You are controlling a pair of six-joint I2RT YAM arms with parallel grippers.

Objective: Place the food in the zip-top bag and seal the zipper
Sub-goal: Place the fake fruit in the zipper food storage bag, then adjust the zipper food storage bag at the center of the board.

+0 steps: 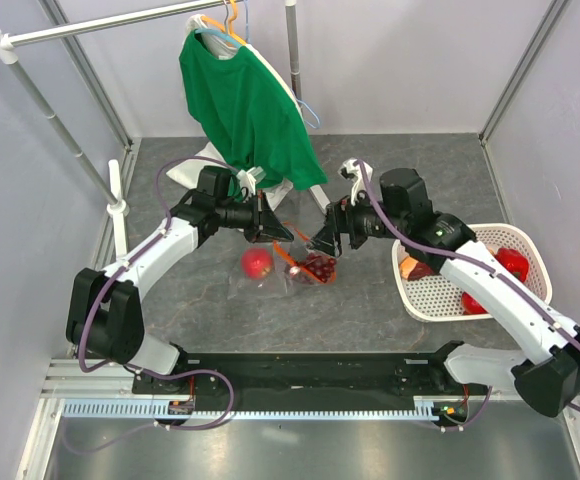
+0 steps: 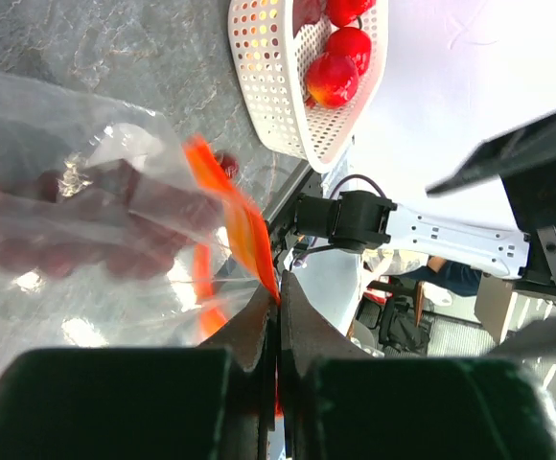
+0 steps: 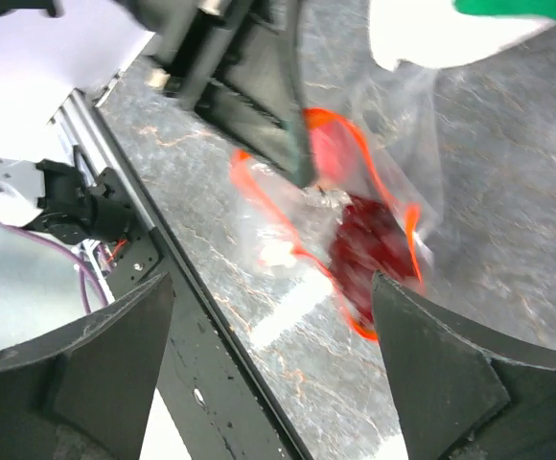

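Note:
I will next use my right gripper to take hold of the zip-top bag by the middle of the zipper strip's free side, beside the grapes, opposite my left gripper.
The clear zip-top bag [image 1: 282,272] lies at the table's middle with a red apple [image 1: 257,263] and the dark grape bunch [image 1: 316,268] inside. My left gripper [image 1: 273,231] is shut on the bag's orange-red zipper strip [image 2: 240,222] and holds that edge up. The grapes [image 2: 67,225] show through the plastic in the left wrist view. My right gripper [image 1: 324,241] is open and empty just above the grapes [image 3: 369,240]. The right wrist view also shows the apple [image 3: 334,153] behind the zipper strip [image 3: 259,196]. No slider knob shows.
A white perforated basket [image 1: 440,298] at the right holds red fruits [image 1: 511,262] and a paler one [image 1: 415,268]. A green shirt [image 1: 245,105] hangs on a rail at the back, over a white cloth bundle [image 1: 185,172].

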